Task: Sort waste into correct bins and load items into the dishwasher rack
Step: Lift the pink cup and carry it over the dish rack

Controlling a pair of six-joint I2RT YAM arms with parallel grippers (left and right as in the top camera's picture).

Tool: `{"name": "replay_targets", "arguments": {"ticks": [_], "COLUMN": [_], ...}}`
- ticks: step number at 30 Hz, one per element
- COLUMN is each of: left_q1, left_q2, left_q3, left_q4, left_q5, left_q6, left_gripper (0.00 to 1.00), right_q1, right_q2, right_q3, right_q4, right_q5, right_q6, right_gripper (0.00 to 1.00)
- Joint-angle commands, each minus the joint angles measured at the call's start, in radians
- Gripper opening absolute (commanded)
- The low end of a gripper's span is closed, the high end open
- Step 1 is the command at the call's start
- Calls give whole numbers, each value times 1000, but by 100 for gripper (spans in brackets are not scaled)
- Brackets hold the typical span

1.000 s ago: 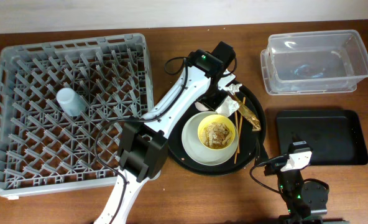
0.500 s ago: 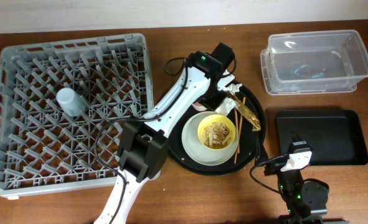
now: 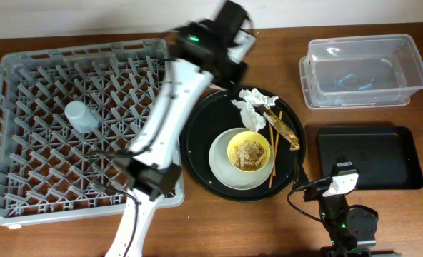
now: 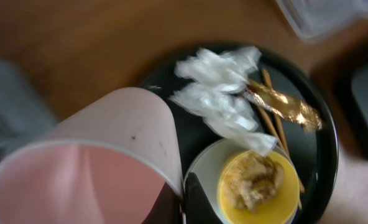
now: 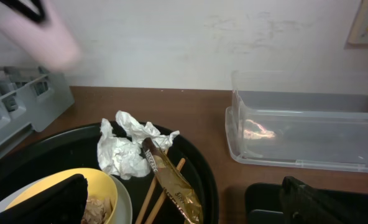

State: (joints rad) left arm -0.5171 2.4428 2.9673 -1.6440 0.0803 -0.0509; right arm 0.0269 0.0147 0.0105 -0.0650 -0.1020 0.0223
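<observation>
My left gripper is going to let go of the pink cup in the grey rack (image 3: 76,141), in front of the blue cup.
My left gripper (image 4: 183,202) is shut on the rim of the pink cup (image 4: 109,162) and holds it in the air above the round tray's far edge; it is blurred in the overhead view (image 3: 236,30). White napkins (image 3: 253,103), the gold-brown wrapper (image 3: 286,130) and two chopsticks (image 3: 272,153) lie on the round black tray (image 3: 197,143). The yellow bowl (image 3: 249,151) with food scraps sits on the pale plate (image 3: 222,168). The blue cup (image 3: 81,116) stands in the grey rack (image 3: 26,178). My right gripper (image 5: 184,208) is open and empty, low at the near edge.
The clear tub (image 3: 361,68) stands at the back right, with nothing inside. The flat black tray (image 3: 372,157) lies in front of it. The left arm (image 3: 172,107) stretches over the rack's right edge.
My left gripper rose off the round tray with the pink cup and swung back and left. The napkins it covered now show. The right arm has not moved.
</observation>
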Motion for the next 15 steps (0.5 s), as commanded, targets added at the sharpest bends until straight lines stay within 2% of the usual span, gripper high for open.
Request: {"name": "replay_targets", "arguments": {"ticks": [1, 4, 9, 12, 15], "left_q1": [198, 348, 570, 661, 713], "left_q2": [-14, -26, -29, -54, -115], "left_q3": [165, 171, 159, 155, 123], "left_q4": [-44, -44, -44, -44, -44], "left_q5": [67, 266, 587, 658, 658], "left_q6": [-148, -196, -177, -126, -107], "left_gripper": [0, 0, 0, 0, 0], "right_q1": [5, 5, 5, 5, 5], "right_q2": [-8, -8, -8, -8, -8], "right_q3": [-5, -5, -5, -5, -5], "right_q4": [-6, -6, -6, -6, -6], "right_q5": [9, 8, 9, 9, 8], "right_q6": [0, 0, 0, 0, 0], "right_gripper": [99, 99, 99, 99, 99]}}
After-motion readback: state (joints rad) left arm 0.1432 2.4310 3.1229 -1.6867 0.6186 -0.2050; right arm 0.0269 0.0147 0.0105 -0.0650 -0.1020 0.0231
